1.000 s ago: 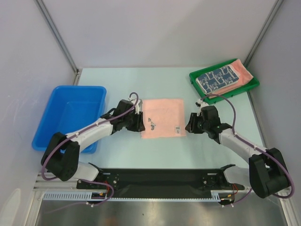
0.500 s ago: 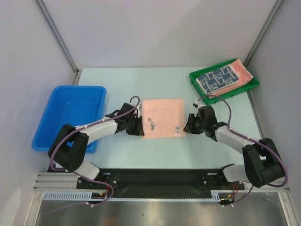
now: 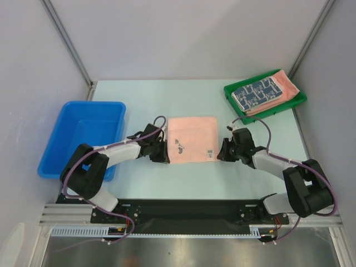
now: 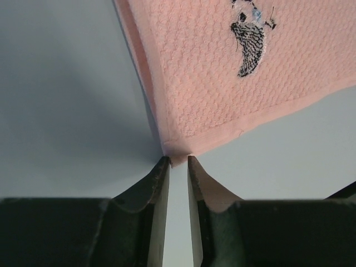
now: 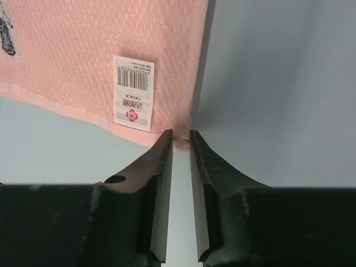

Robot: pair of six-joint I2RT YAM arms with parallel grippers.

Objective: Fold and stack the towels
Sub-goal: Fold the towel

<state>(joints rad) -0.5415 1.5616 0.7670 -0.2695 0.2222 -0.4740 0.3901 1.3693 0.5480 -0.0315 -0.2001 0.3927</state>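
The salmon-pink towel's lower layer shows past its top one, so I need to close my open left gripper on the top layer's corner point(image 4: 177, 148) to lift and re-lay it.
A salmon-pink towel point(image 3: 192, 139) with a small embroidered figure and a barcode label lies flat in the middle of the table. My left gripper point(image 3: 165, 157) is at its near left corner, and in the left wrist view point(image 4: 178, 161) the jaws stand slightly open with that corner of the towel point(image 4: 222, 72) between the tips, not yet pinched. My right gripper point(image 3: 218, 155) is at the near right corner, and the right wrist view point(image 5: 181, 136) shows a similar narrow gap between the jaws at the towel point(image 5: 83, 44). A dark blue patterned towel point(image 3: 257, 90) lies on a folded salmon-pink towel point(image 3: 285, 83).
The green tray point(image 3: 231, 92) at the back right holds the two stacked towels. A blue bin point(image 3: 94, 104) stands at the left, close behind my left arm. Grey walls close in the table on the left, back and right.
Both grippers have dropped lower and moved in to the towel's near corners, and both arms now lie flatter on the table. The towel has not moved.
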